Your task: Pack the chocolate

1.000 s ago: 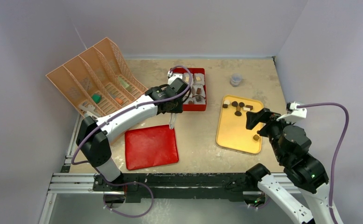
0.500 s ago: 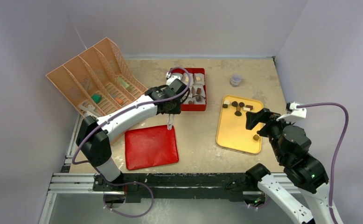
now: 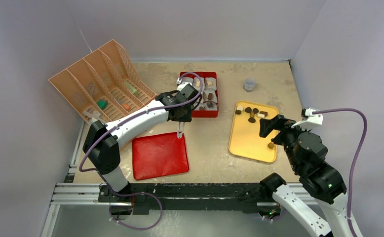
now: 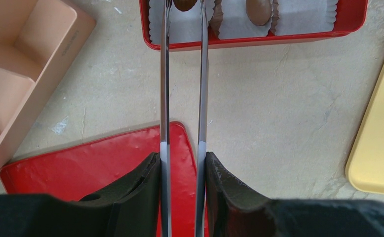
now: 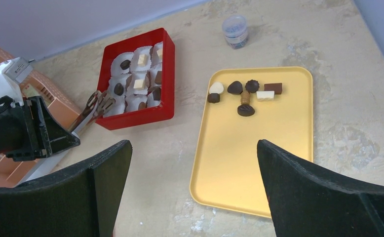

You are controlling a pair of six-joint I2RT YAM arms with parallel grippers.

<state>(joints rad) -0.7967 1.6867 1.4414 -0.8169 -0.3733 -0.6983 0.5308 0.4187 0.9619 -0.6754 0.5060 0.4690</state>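
Note:
My left gripper is going to set the metal tongs down on the bare table (image 3: pixel 207 145) (image 4: pixel 269 163), in the space between the red lid and the yellow tray.
Several chocolate pieces (image 3: pixel 251 113), dark, tan and white, lie at the far end of the yellow tray (image 5: pixel 259 163); they also show in the right wrist view (image 5: pixel 244 96). More sit in white paper cups in the red box (image 3: pixel 215 114). My left gripper (image 4: pixel 182 158) is shut on metal tongs (image 4: pixel 164 98). The tong tips reach over the box's near rim (image 4: pixel 259 39), with a brown piece (image 4: pixel 182 4) between them at the frame's top edge. My right gripper (image 5: pixel 195 148) is open and empty above the tray's near end.
A red lid (image 3: pixel 160 155) lies flat under my left wrist. An orange divided organizer (image 3: pixel 101 84) stands at the far left. A small grey jar (image 3: pixel 249 84) sits at the far right. One brown piece (image 3: pixel 270 145) lies alone on the tray's near right.
My left gripper and the tongs have shifted slightly down and towards the front. The right arm has barely moved.

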